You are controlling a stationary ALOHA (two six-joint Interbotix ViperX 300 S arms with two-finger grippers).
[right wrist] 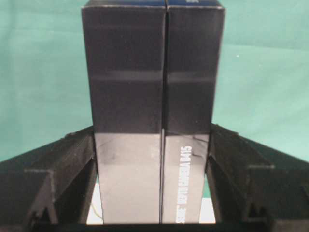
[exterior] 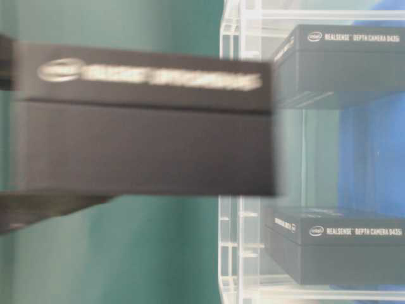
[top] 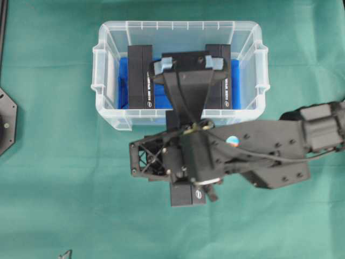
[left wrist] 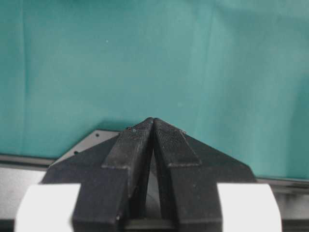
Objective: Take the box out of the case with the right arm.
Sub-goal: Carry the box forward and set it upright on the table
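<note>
Next, I release the black box with my right gripper on the green cloth [top: 179,180] just in front of the clear case.
The right arm's gripper [top: 188,63] [right wrist: 152,130] is shut on a black box [top: 186,58] [right wrist: 152,63], one finger on each long side. The box sticks out well past the fingertips [right wrist: 84,140]. Seen from overhead, gripper and box lie mostly in front of the clear case [top: 178,25], over the green cloth. At table level the held box [exterior: 145,120] is blurred, raised off the green cloth, and overlaps the case's near wall [exterior: 231,209]. My left gripper [left wrist: 153,121] is shut and empty above green cloth.
Two more black boxes stand in the case on the blue lining [top: 123,81], one at the left [top: 141,75] [exterior: 342,63] and one at the right [top: 223,81] [exterior: 335,247]. Green cloth [top: 54,189] covers the table. A black base plate [top: 6,121] sits at the left edge.
</note>
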